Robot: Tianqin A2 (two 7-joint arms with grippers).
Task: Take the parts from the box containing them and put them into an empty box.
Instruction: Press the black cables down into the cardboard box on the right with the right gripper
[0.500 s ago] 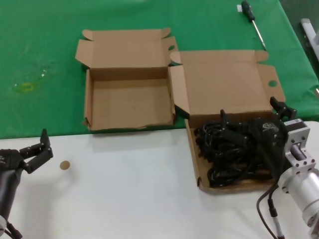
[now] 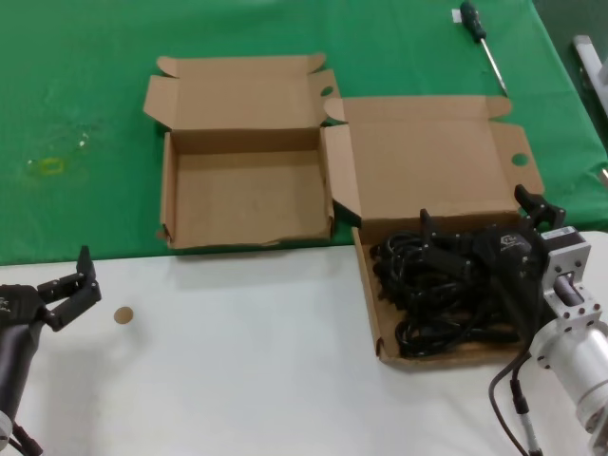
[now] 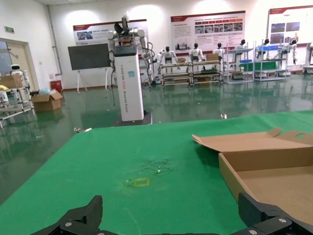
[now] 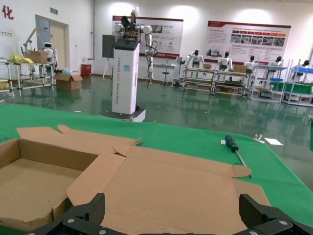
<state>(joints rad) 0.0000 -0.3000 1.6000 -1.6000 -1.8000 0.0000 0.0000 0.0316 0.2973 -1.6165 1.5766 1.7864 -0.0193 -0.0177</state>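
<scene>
The black power cords' rear bundle has an end (image 2: 484,282) nearest the open lid, farther from the empty box. My right gripper needs to close on that end of the bundle.
A tangle of black power cords, the parts (image 2: 427,294), fills the larger brown box (image 2: 432,157) on the right, whose tall lid stands open behind it. My right gripper (image 2: 482,217) hangs open just above the rear of that pile, touching nothing I can make out. In the right wrist view the right gripper (image 4: 173,210) faces the lid (image 4: 186,191) and the cords are hidden. The empty box (image 2: 242,199) lies open to the left, on the green cloth. My left gripper (image 2: 71,280) waits open over the white table at the near left, shown in its wrist view (image 3: 171,215) with nothing between its fingers.
A black-handled screwdriver (image 2: 480,38) lies on the green cloth at the far right. A small brown disc (image 2: 123,315) sits on the white table near the left gripper. A yellow mark (image 2: 49,166) is on the cloth at far left. The two boxes touch side by side.
</scene>
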